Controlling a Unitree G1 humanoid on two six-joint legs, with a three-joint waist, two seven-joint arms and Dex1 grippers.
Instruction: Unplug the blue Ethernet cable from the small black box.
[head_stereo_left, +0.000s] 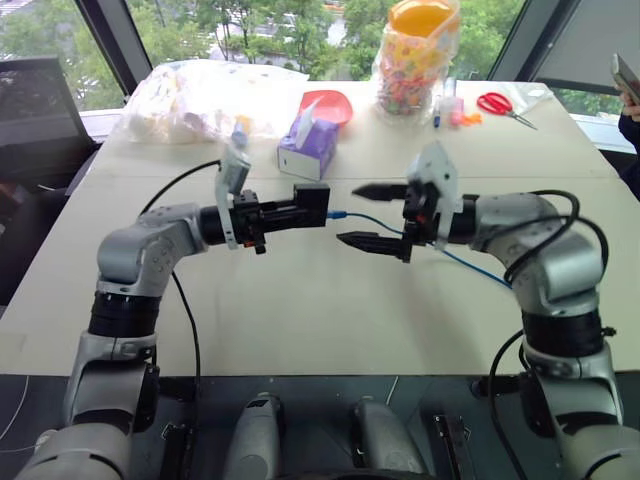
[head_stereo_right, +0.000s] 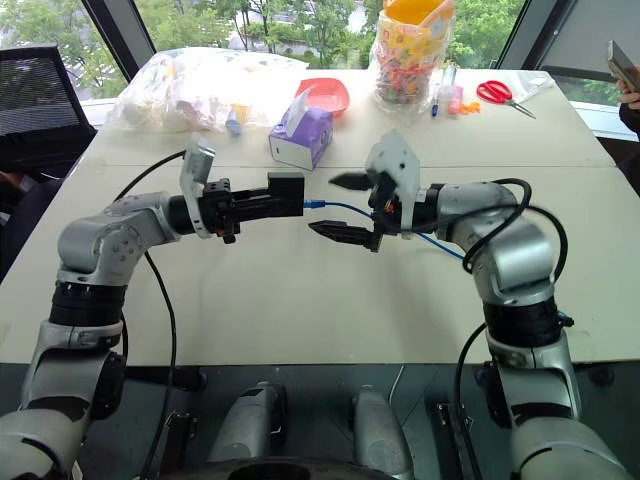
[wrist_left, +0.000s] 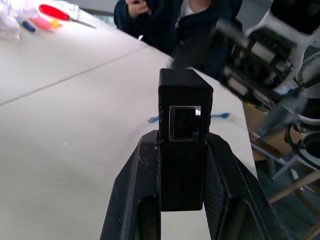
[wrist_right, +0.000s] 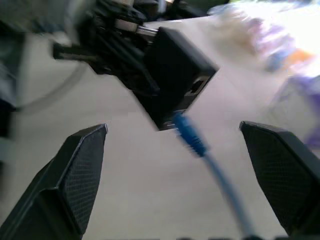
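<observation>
The robot's open right gripper sits crooked to the plug in the black box, so it should turn square and pinch the plug's blue body (head_stereo_left: 340, 215) before pulling.
My left gripper (head_stereo_left: 300, 212) is shut on the small black box (head_stereo_left: 312, 198) and holds it level above the table. In the left wrist view one of the box's ports (wrist_left: 185, 122) faces the camera with nothing in it. The blue Ethernet cable (head_stereo_left: 472, 266) trails off to the right across the table. Its plug end (wrist_right: 186, 131) sits in a port at the box's lower end. My right gripper (head_stereo_left: 348, 213) is open and faces the box, one finger above and one below the cable, with a gap on both sides.
At the back of the table (head_stereo_left: 300, 300) stand a purple tissue box (head_stereo_left: 310, 147), a red bowl (head_stereo_left: 332, 103), a clear plastic bag (head_stereo_left: 200, 98), a jar of coloured bits (head_stereo_left: 415, 60) and red scissors (head_stereo_left: 500, 103). A person (wrist_left: 165, 20) sits at the far right corner.
</observation>
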